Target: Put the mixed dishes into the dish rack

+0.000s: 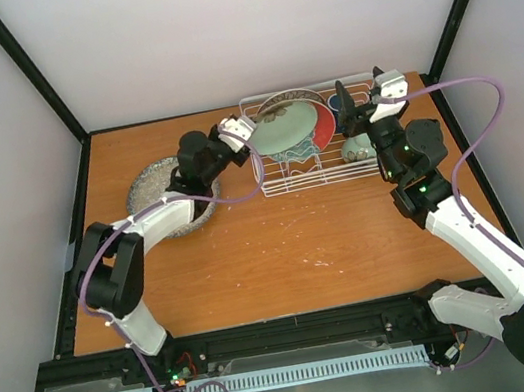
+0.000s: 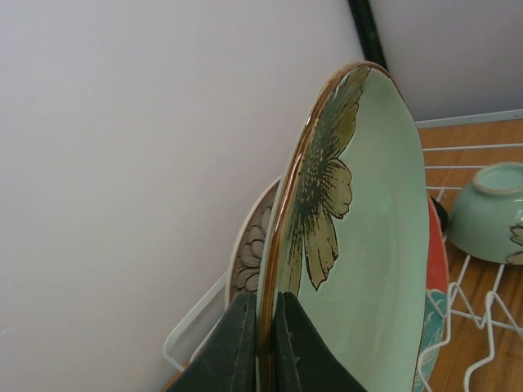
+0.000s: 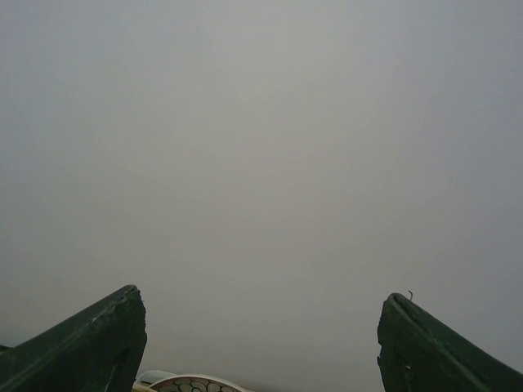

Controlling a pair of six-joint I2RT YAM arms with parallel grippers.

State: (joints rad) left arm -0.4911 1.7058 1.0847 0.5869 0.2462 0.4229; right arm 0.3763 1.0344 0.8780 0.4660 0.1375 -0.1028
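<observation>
My left gripper should release the pale green plate in the dish rack [image 1: 292,133], in front of the red plate with the teal flower. The pale green plate is now on edge over the rack.
The white wire dish rack [image 1: 285,184] stands at the back of the table. My left gripper [image 1: 242,130] is shut on the rim of the pale green plate [image 1: 286,129] and holds it on edge over the rack's left part. In the left wrist view the fingers [image 2: 237,343] pinch that plate [image 2: 368,212]. The petal-patterned plate [image 2: 249,253] is behind it and so is the red plate with the teal flower. The small pale green bowl [image 1: 357,147] lies in the rack's right part. My right gripper [image 1: 360,92] is open above the rack's right end, over a dark blue mug [image 1: 335,100].
The large speckled grey plate [image 1: 154,190] lies on the table left of the rack, partly under my left arm. The back wall is close behind the rack. The right wrist view shows mostly wall, with the petal plate's rim [image 3: 192,382] at the bottom.
</observation>
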